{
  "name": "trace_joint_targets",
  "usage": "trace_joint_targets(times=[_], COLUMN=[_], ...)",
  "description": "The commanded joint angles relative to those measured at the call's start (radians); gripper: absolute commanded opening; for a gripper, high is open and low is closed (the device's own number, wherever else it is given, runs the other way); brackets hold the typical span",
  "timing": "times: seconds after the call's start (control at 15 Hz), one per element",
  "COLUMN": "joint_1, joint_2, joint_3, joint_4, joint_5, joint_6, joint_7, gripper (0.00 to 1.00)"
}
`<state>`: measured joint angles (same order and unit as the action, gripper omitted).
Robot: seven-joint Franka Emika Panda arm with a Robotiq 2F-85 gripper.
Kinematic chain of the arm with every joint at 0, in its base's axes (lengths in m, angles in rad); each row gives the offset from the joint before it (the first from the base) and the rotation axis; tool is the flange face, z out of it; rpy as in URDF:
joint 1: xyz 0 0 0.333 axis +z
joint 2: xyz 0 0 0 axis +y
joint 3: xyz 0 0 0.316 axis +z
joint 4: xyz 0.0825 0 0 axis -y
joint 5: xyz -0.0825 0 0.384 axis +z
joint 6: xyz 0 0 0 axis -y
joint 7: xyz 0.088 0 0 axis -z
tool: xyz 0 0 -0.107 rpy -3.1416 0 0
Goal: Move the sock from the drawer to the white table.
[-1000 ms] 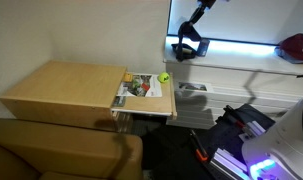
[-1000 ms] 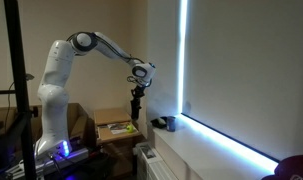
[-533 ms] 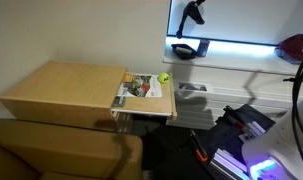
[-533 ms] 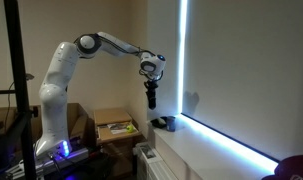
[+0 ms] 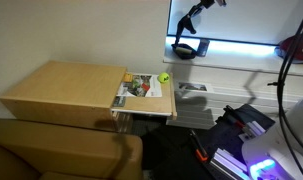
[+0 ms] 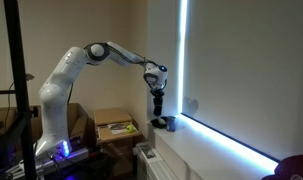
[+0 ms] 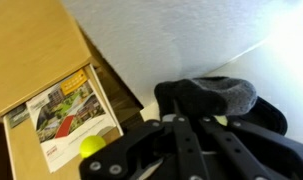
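I will use my gripper to drop the sock in the black tray on the white table (image 5: 189, 47) by the bright window.
The sock (image 5: 185, 47) is dark grey and hangs from my gripper above the white table (image 5: 241, 55) under the bright window. It also shows in an exterior view (image 6: 163, 123) and in the wrist view (image 7: 219, 97). My gripper (image 5: 188, 24) holds the sock, pointing down, and also shows in an exterior view (image 6: 159, 109). In the wrist view its fingers (image 7: 177, 120) lie close together, shut on the sock. Their tips are dark against the sock.
A wooden cabinet (image 5: 61, 90) stands beside the white table, with a magazine (image 5: 141, 87) and a yellow-green ball (image 5: 163, 77) in its open drawer. A red object (image 5: 294, 46) sits at the far end of the white table. A brown sofa (image 5: 51, 150) is below.
My gripper has moved sideways toward the window, rising on the way, and now holds the sock. The sock has stayed in my gripper.
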<state>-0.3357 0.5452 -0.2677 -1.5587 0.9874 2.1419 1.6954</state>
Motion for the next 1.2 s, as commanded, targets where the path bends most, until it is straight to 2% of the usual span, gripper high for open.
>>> trace_joint_targets(times=[0.0,0.07,0.27,0.4,0.73,0.93,1.07,1.13], joint_1=[-0.035,-0.027,0.027,0.039,0.088,0.060,0.028,0.025], joint_2=[0.172,0.204,0.240,0.209,0.173,0.171,0.168,0.172], joint_3=[0.028,0.019,-0.025,-0.036,-0.099,-0.052,0.030,0.050], joint_4=[0.181,0.208,0.220,0.197,0.169,0.178,0.166,0.162], joint_5=[0.105,0.105,-0.041,-0.158,-0.486,-0.599,-0.541,-0.525], joint_6=[0.128,0.178,0.224,0.175,0.175,0.090,0.090,0.096], joint_7=[0.099,0.143,0.295,0.378,0.636,0.705,0.658,0.663], gripper=[0.01,0.01,0.01,0.01,0.01,0.01,0.01,0.01])
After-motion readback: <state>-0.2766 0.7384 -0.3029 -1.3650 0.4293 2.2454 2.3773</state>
